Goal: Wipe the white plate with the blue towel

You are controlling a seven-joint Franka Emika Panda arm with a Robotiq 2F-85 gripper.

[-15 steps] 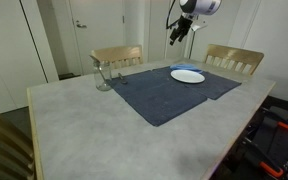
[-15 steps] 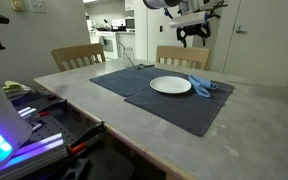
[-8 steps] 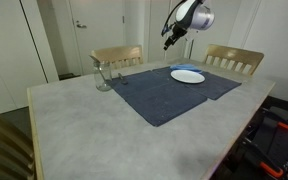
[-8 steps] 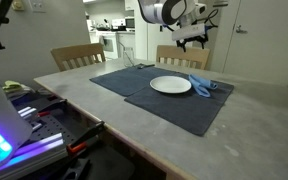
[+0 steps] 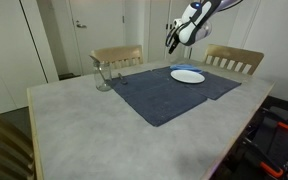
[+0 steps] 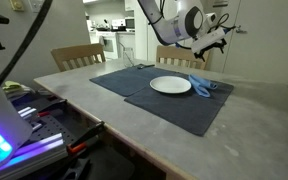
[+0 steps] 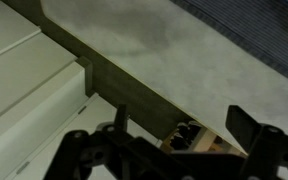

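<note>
The robot's gripper should next move down to the middle of the blue towel [image 5: 186,67] beside the white plate and close there.
A white plate [image 5: 188,76] lies on a dark blue mat [image 5: 164,98] at the far side of the table, and shows in both exterior views [image 6: 171,86]. A crumpled blue towel [image 6: 203,85] lies right beside the plate on the mat. My gripper [image 5: 172,42] hangs high above the table's far edge, apart from plate and towel; it also shows in an exterior view [image 6: 216,42]. In the wrist view the jaws [image 7: 174,140] are open and empty, over the table edge, with a corner of the mat [image 7: 259,30] at top right.
A clear glass [image 5: 102,76] stands near the mat's far corner. Two wooden chairs [image 5: 117,57] [image 5: 234,59] stand behind the table. A wall and doors lie beyond. Equipment sits beside the table's edge [image 6: 24,105].
The arm has swung and tilted; the gripper has come lower and shifted toward the table's far edge. Plate and towel have not moved.
</note>
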